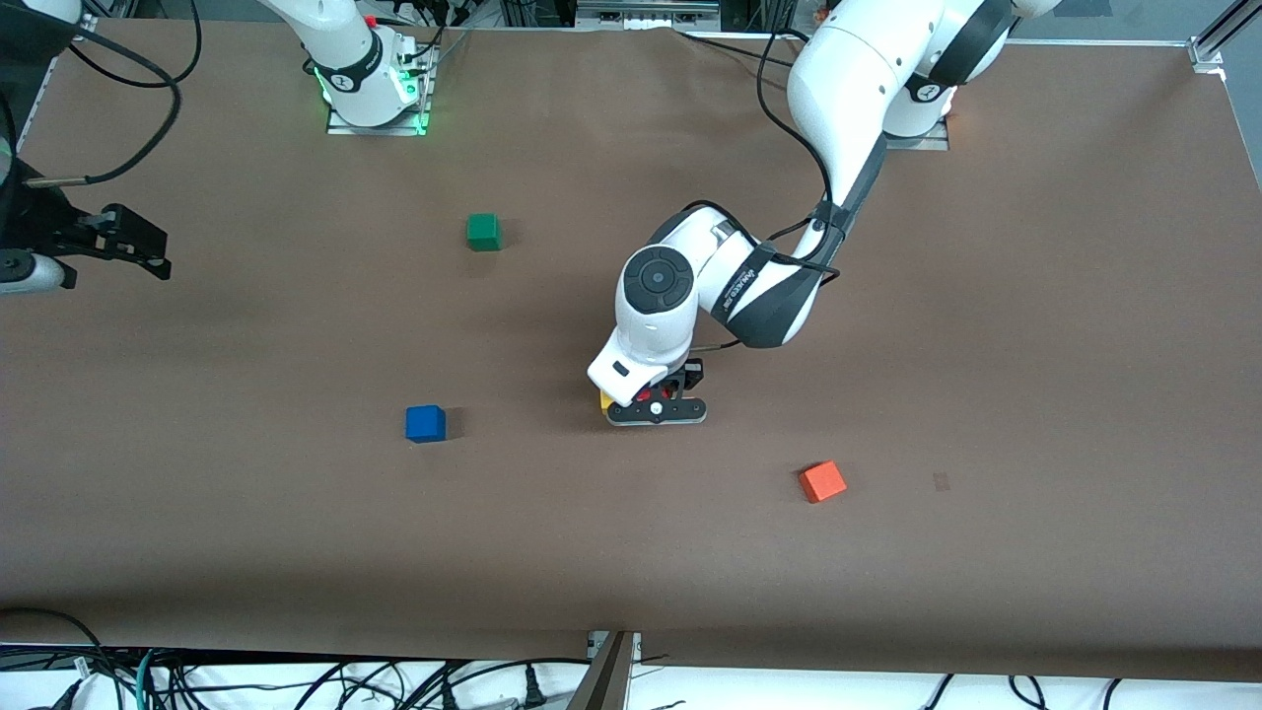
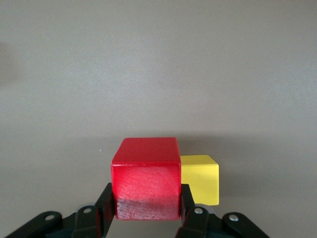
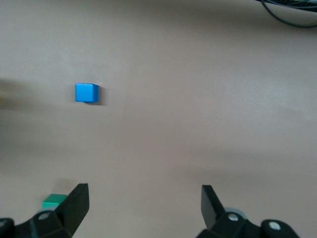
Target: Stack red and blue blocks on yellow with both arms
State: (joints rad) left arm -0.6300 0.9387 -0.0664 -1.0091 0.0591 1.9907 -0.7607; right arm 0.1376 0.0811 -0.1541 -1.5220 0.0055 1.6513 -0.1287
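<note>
My left gripper needs to release the red block on top of the yellow cube (image 1: 615, 390) (image 2: 199, 161).
My left gripper (image 1: 659, 402) is shut on the red block (image 2: 144, 178), low over the middle of the table. The yellow cube (image 2: 199, 177) sits on the table close beside the red block, partly hidden by it. In the front view only a yellow edge (image 1: 604, 399) shows under the left hand. The blue block (image 1: 425, 423) lies on the table toward the right arm's end and also shows in the right wrist view (image 3: 86, 92). My right gripper (image 3: 143, 194) is open and empty, and it waits in the air at its own end of the table (image 1: 156, 252).
A green cube (image 1: 483, 232) lies farther from the front camera than the blue block. An orange cube (image 1: 821, 481) lies nearer to the camera, toward the left arm's end. The brown table (image 1: 986, 394) is bare around them.
</note>
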